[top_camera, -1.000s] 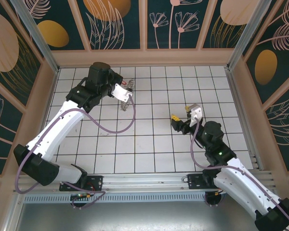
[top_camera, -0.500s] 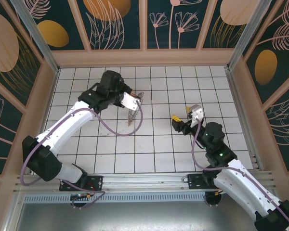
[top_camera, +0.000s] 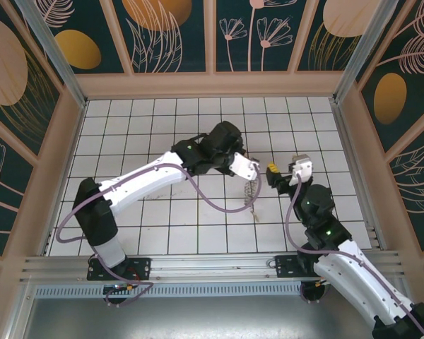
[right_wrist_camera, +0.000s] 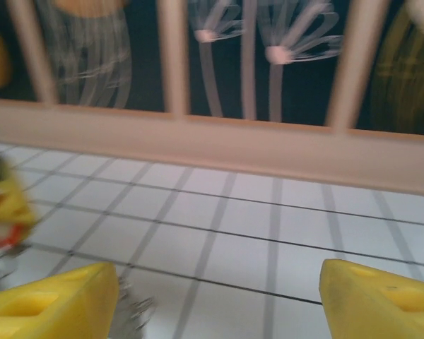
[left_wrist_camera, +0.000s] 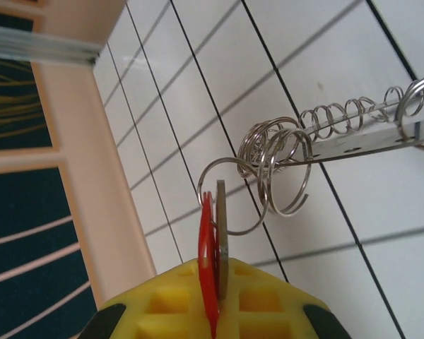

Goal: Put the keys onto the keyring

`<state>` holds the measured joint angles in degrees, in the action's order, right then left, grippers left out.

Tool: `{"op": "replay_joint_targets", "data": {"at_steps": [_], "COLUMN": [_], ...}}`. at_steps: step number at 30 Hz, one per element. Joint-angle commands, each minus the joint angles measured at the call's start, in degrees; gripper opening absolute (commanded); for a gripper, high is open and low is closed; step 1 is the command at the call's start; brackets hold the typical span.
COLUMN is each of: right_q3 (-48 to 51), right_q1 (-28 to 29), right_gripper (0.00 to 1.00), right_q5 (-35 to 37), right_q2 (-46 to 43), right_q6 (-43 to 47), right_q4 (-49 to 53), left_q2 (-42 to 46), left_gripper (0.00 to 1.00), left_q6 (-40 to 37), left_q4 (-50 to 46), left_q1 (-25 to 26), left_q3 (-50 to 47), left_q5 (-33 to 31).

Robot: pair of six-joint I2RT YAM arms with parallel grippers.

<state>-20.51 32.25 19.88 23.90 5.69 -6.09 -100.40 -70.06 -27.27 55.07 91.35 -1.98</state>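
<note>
My left gripper needs to let go of the key on the white tiles point(top_camera: 179, 174) under that gripper's own outstretched arm, with the keyring lying next to it.
My left gripper point(left_wrist_camera: 215, 274) is shut on the keys: a thin silvery key point(left_wrist_camera: 222, 226) and its red tag point(left_wrist_camera: 208, 247), pinched edge-on between the yellow pads. A small wire ring through the key links to a cluster of rings and to the keyring point(left_wrist_camera: 367, 140), a flat grey band with holes and small rings along its rim. From above, the left gripper point(top_camera: 249, 169) is over mid-table with the keyring point(top_camera: 251, 194) hanging below it. My right gripper point(top_camera: 286, 170) stands open just to its right, its yellow fingers point(right_wrist_camera: 53, 300) wide apart around bare tile.
White tiled floor point(top_camera: 198, 212) inside pink-framed walls; the back wall point(right_wrist_camera: 268, 152) faces the right wrist camera. The left arm point(top_camera: 148, 176) stretches diagonally across the middle. At the left edge of the blurred right wrist view are the left gripper's yellow pad point(right_wrist_camera: 1, 201) and metal rings point(right_wrist_camera: 131, 314).
The left arm has swung from the back left to the middle, carrying the key and hanging keyring up beside the right gripper. The right gripper has shifted slightly right and stayed open.
</note>
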Motion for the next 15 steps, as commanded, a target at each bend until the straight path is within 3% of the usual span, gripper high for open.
{"op": "replay_joint_targets", "data": {"at_steps": [1,7,10,15], "right_q3": [-0.01,2.63,3.78,4.0], "right_q1": [-0.59,-6.79,-7.55,-7.66], "right_gripper": [0.76,0.76,0.76,0.76], "right_q5": [16.36,17.28,15.55,12.1], "right_q2": [-4.57,-10.96,-12.53,-11.86], "right_q6": [1.83,-4.12,-5.59,-3.91], "right_q4": [1.51,4.86,5.13,3.87], "left_q2": [-3.12,-6.12,-5.91,-4.19], "left_gripper": [0.0,0.0,0.0,0.0], "left_q6": [5.1,5.12,5.8,6.42], "left_q4": [-0.59,5.05,5.12,6.09], "left_q1": [1.09,1.86,0.17,-3.61], "left_q3": [3.3,-2.1,-4.77,-10.8], "left_q5": [0.77,3.7,9.43,10.39]}}
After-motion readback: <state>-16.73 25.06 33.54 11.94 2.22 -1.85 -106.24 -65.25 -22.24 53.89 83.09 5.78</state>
